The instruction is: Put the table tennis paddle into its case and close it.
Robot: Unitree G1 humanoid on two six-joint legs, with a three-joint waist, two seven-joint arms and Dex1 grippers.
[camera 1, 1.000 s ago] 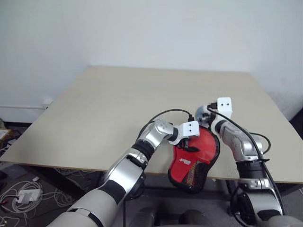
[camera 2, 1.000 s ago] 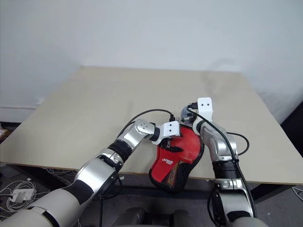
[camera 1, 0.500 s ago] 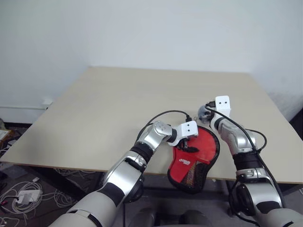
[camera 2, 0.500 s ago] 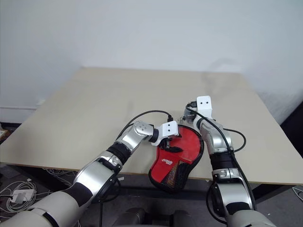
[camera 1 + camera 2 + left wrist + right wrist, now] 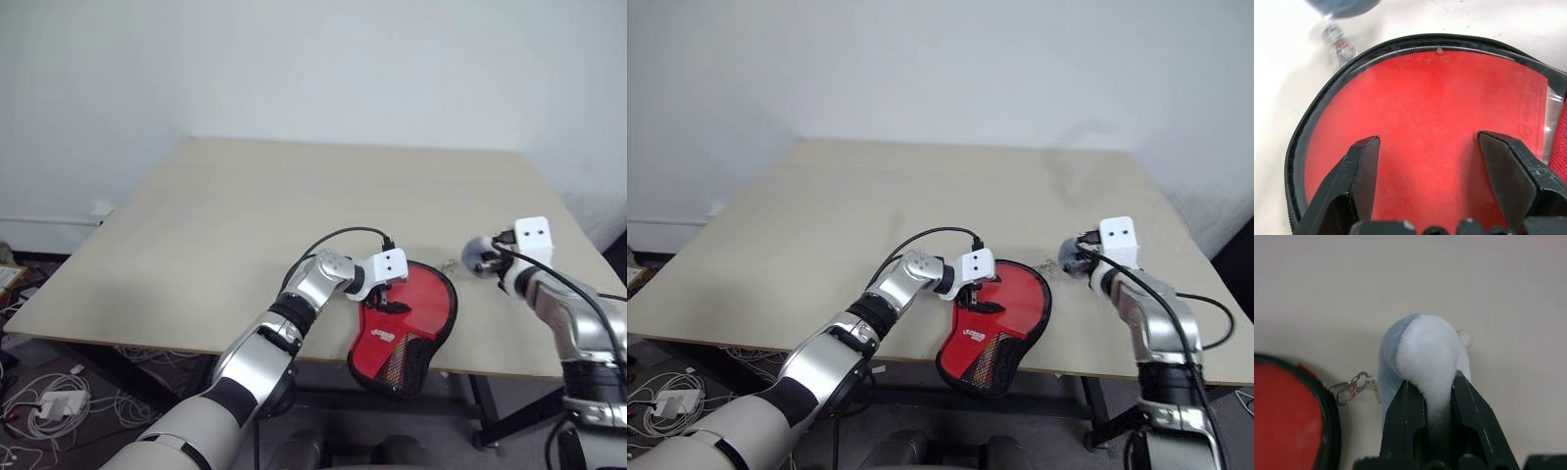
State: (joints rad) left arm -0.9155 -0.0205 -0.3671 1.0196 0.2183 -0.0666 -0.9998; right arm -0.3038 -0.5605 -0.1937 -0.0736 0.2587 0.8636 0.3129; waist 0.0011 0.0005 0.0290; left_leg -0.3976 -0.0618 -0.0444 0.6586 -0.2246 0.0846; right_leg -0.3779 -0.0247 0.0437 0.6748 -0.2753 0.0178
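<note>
Next, my right gripper releases the grey plush ball so it hangs just below the red case's black mesh end [image 5: 399, 446].
The red case [image 5: 407, 318] lies at the table's front edge, its black mesh end hanging over it. My left gripper [image 5: 392, 297] stands open just above the round part, both fingers over the clear window. A red face, likely the table tennis paddle [image 5: 1435, 112], shows through that window; its handle is hidden. To the right of the case, my right gripper [image 5: 487, 259] is shut on the grey plush ball [image 5: 1425, 347]. A small metal clip [image 5: 1352, 387] links the ball to the case's black rim.
The beige table [image 5: 294, 196] stretches wide behind and to the left of the case. Its right edge runs close past my right arm. A white wall stands behind, and cables lie on the floor [image 5: 49, 401] at the left.
My right gripper has swung to the right, away from the case, carrying the plush ball with it. The left gripper and the case have stayed put.
</note>
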